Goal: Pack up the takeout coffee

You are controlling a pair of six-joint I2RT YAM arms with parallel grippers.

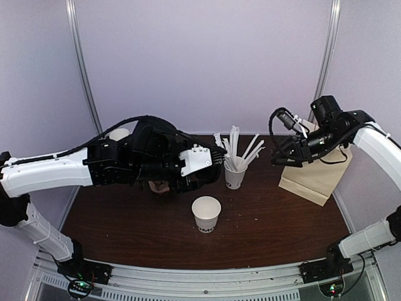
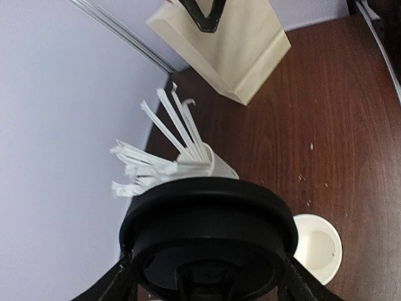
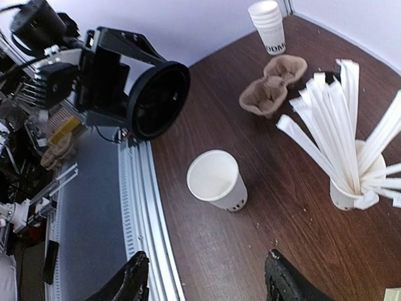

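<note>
Next, my left gripper lets go of the black dome lid on the rim of the lidless white paper cup (image 1: 207,206) (image 2: 317,249).
No cup with a lid on it shows. A black dome lid (image 2: 210,219) is held between the fingers of my left gripper (image 1: 216,164), which is above the table just left of the straw cup; the lid also shows in the right wrist view (image 3: 160,100). A lidless white paper cup (image 1: 206,213) with black lettering near its base stands upright in the middle of the table, in front of and below the lid; it also shows in the two wrist views (image 2: 319,248) (image 3: 218,182). My right gripper (image 1: 279,153) is open and empty, up by the paper bag.
A white cup of long white straws (image 1: 235,175) stands behind the lidless cup. A tan paper bag (image 1: 316,175) is at the right rear. A stack of white cups (image 3: 269,25) and a brown cardboard carrier (image 3: 272,88) sit at the left rear.
</note>
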